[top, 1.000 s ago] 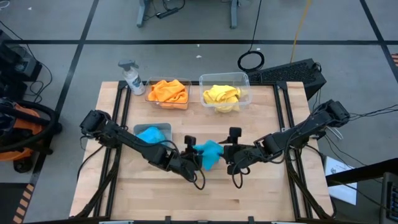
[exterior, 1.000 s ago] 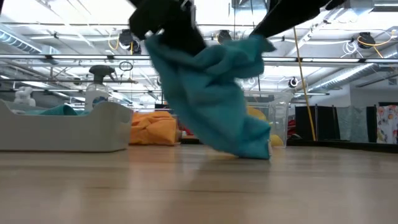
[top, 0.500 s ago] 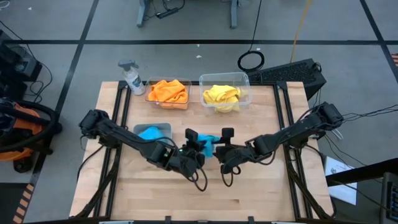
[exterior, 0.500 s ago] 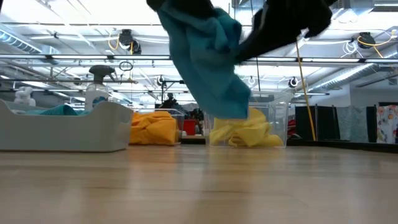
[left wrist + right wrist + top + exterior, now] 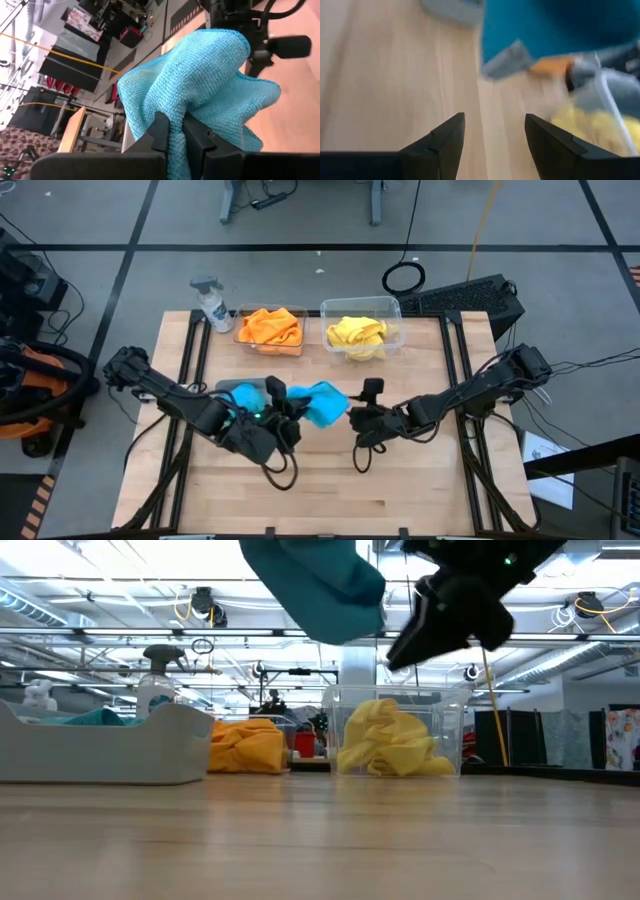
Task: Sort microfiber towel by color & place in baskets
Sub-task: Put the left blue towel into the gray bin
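My left gripper is pinching a bunched fold of the blue towel, so next my right gripper takes its loose end [image 5: 334, 404] while my left gripper takes a new hold.
My left gripper [image 5: 291, 406] is shut on a blue microfiber towel [image 5: 322, 402], which hangs clear above the table's middle and shows at the top of the low view [image 5: 320, 585]. My right gripper [image 5: 357, 423] stands open just right of it, with nothing between its fingers [image 5: 495, 135]. A second blue towel [image 5: 95, 717] lies in the near-left basket [image 5: 252, 386]. Orange towels [image 5: 270, 327] fill the far basket [image 5: 297, 313] on the left. Yellow towels [image 5: 356, 332] lie in the far basket [image 5: 392, 308] on the right. My left gripper pinches a bunched fold of the blue towel [image 5: 176, 131] between its two fingers [image 5: 159, 129]. The fingers reach out nearly level, toward the table's right. The towel bulges beyond the fingertips and droops loosely, lifted clear of the table.
A white spray bottle [image 5: 211, 305] stands at the far left corner beside the orange basket. The bare wooden table [image 5: 400, 480] stretches along the near side. The two arms are close together over the middle.
My left gripper has risen and drawn back toward the table's far left with the blue towel. The towel's lower end trailed on the table a second ago and now hangs clear. My right gripper has edged left and a little down, staying open.
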